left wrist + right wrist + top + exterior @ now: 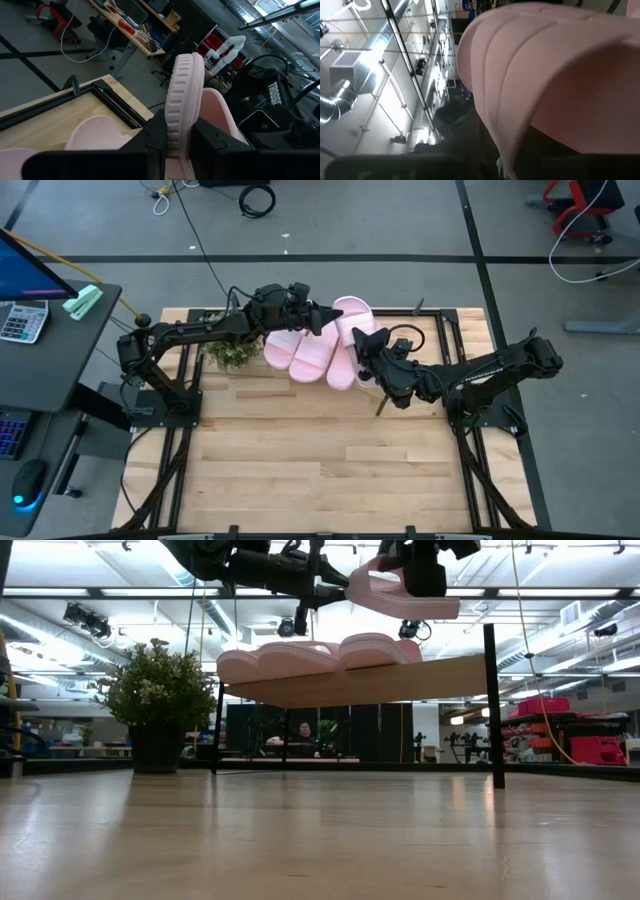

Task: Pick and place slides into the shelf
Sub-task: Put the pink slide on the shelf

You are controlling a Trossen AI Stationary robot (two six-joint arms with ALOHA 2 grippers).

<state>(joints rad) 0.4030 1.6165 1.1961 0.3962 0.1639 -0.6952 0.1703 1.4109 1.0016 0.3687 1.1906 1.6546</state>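
The slide's strap is up against my right gripper, so that gripper should back away and pinch the slide's sole [425, 608] before my left gripper passes the slide over.
One light pink slide [400, 595] hangs in the air above the shelf [400, 682], between my two arms. My left gripper [180, 132] reaches it level from the table's left and is shut on it. My right gripper [368, 348] stands close against the same slide [352, 312] from the right; its wrist view is filled by the slide's strap [530, 75]. Three more pink slides [310, 655] lie side by side on the slanted shelf board, soles down, seen from above as [310, 352]. My left gripper pinches the sole of the raised slide between its two fingers [155, 135], and the sole's ribbed edge [181, 95] stands up between them. The fingers come level from the table's left. The slide is lifted clear of the shelf and of the slides on it.
A potted green plant [160, 690] stands on the table just left of the shelf, under my left arm [200, 330]. The shelf's black legs [492, 705] rise at the far side. The near half of the wooden tabletop [320, 470] is bare.
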